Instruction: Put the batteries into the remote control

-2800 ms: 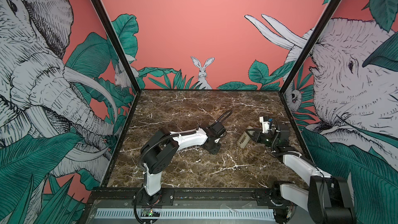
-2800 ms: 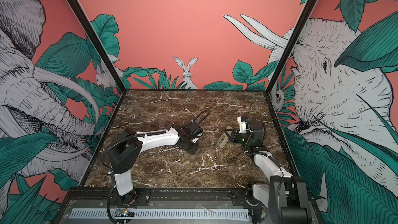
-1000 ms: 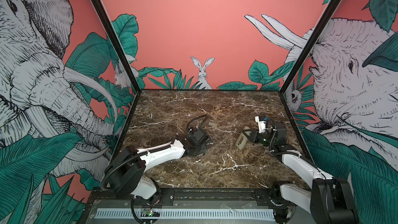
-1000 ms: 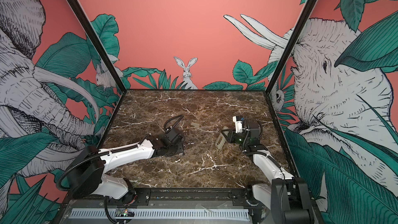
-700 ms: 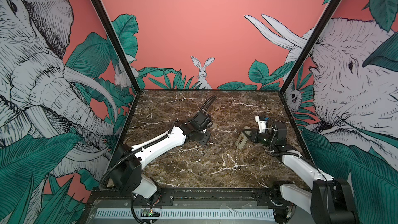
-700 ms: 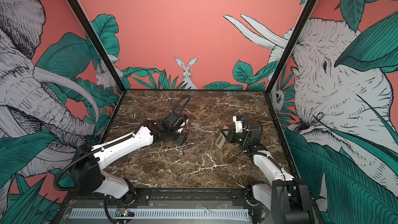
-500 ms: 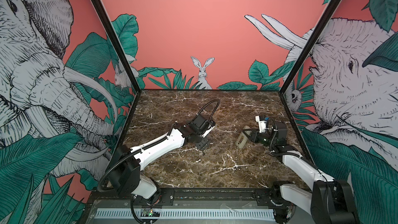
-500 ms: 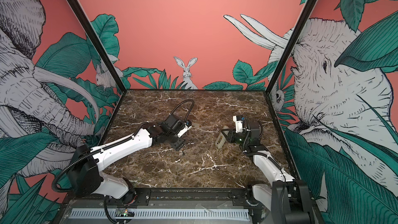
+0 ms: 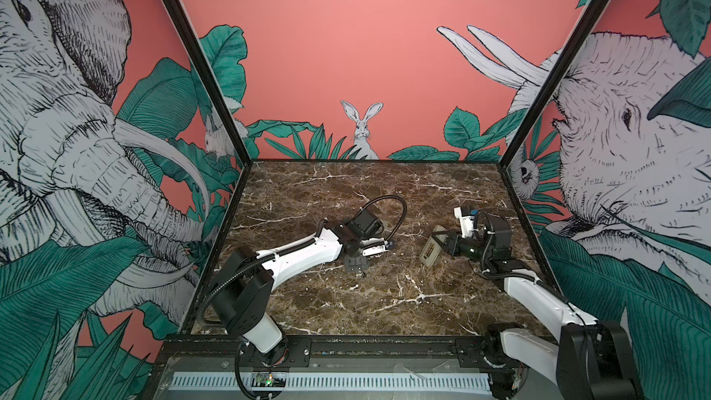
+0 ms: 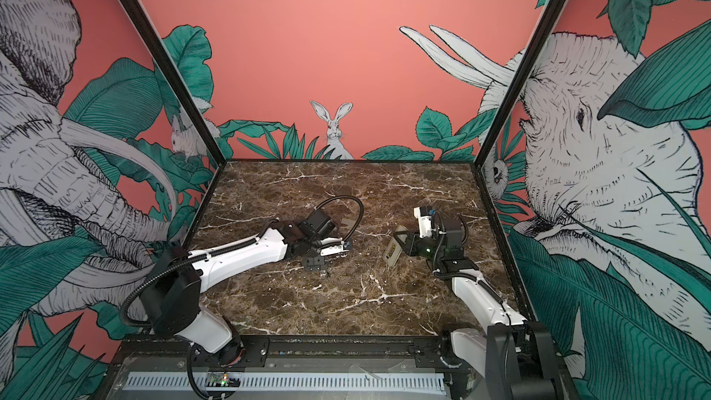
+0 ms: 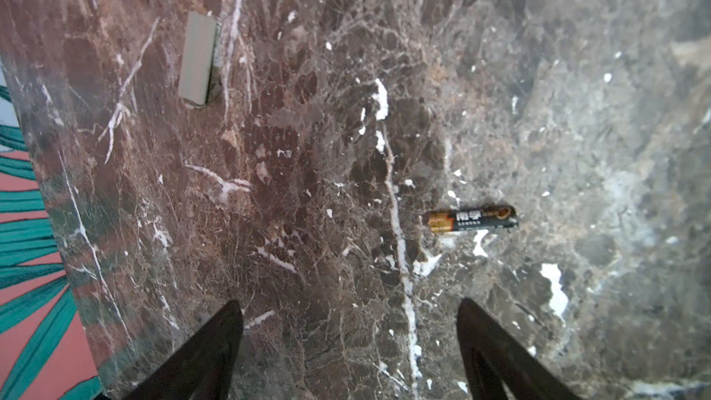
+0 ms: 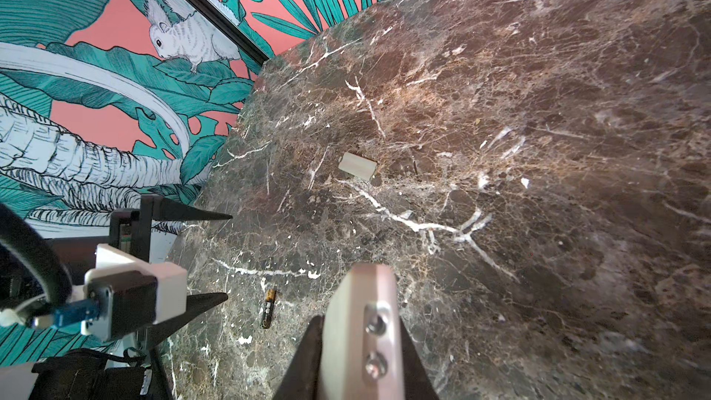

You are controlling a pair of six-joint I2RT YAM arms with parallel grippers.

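Note:
The battery lies across my left fingers; I should close them to swing it straight, then reopen and take it by its sides (image 11: 475, 227).
One battery (image 11: 472, 220), dark with a gold end, lies flat on the marble table (image 11: 307, 148). My left gripper (image 11: 348, 303) hovers just short of it, open, with nothing between its black fingers (image 11: 215, 340). The right wrist view shows the same battery (image 12: 268, 308) beside the left gripper (image 12: 221, 257). My right gripper (image 12: 358, 325) is shut on the remote control (image 12: 361, 340) and holds it on edge, off the table, at centre right in both top views (image 9: 433, 251) (image 10: 396, 250). The left gripper (image 9: 359, 267) (image 10: 317, 263) points down at the table's middle.
A small flat grey cover plate (image 11: 198, 58) (image 12: 358, 165) lies on the marble farther back, apart from the battery. Painted walls (image 9: 346, 51) close the table at the back and both sides. The left arm's cable (image 9: 400, 202) loops above its wrist.
My left arm swung back and a little to the right over the table's middle, and its jaws opened wide. The right gripper has kept still with the remote control in it.

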